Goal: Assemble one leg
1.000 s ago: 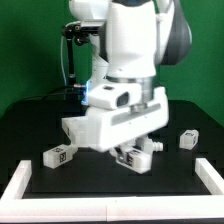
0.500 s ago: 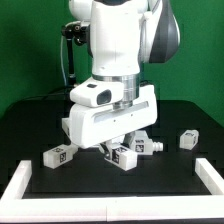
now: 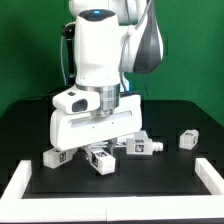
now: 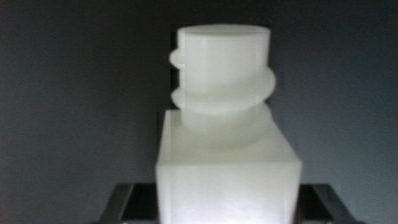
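The robot's gripper needs to release the white leg on the black table [image 3: 84, 167], beside the frontmost other white tagged part.
My gripper [image 3: 99, 157] is shut on a white leg [image 3: 102, 163] that carries a black-and-white tag, and holds it low over the black table. In the wrist view the leg [image 4: 222, 110] fills the middle: a square block with a round, ridged screw end pointing away. The gripper [image 4: 222, 206] shows only as dark fingers [image 4: 130, 203] on both sides of the block. I cannot tell whether the leg touches the table.
Three more white tagged parts lie on the table: one at the exterior view's left [image 3: 57, 156], one behind the gripper [image 3: 138, 147], one at the right [image 3: 187, 139]. A white frame [image 3: 110, 197] borders the table's front and sides.
The arm has swung toward the exterior view's left, carrying the held leg with it. The loose parts have not moved.
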{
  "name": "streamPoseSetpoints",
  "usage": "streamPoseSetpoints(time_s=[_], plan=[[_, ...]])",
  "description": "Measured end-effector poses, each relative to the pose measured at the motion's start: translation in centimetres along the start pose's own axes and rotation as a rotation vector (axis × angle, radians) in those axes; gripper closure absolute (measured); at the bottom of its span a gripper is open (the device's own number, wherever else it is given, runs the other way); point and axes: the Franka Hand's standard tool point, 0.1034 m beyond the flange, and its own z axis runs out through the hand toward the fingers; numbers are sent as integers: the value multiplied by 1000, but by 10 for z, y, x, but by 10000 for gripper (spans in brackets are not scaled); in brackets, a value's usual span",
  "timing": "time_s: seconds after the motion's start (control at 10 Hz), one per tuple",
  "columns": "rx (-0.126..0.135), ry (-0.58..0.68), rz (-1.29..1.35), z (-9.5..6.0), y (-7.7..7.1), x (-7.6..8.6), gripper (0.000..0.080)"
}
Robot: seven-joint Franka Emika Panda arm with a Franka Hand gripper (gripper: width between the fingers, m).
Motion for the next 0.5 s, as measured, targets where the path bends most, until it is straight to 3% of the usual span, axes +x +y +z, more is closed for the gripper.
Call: streamPoseSetpoints(time_s=[0.2, 0.5], plan=[[-3, 2, -21, 3, 12, 0, 515], [-12, 9, -64, 8, 34, -13, 515]])
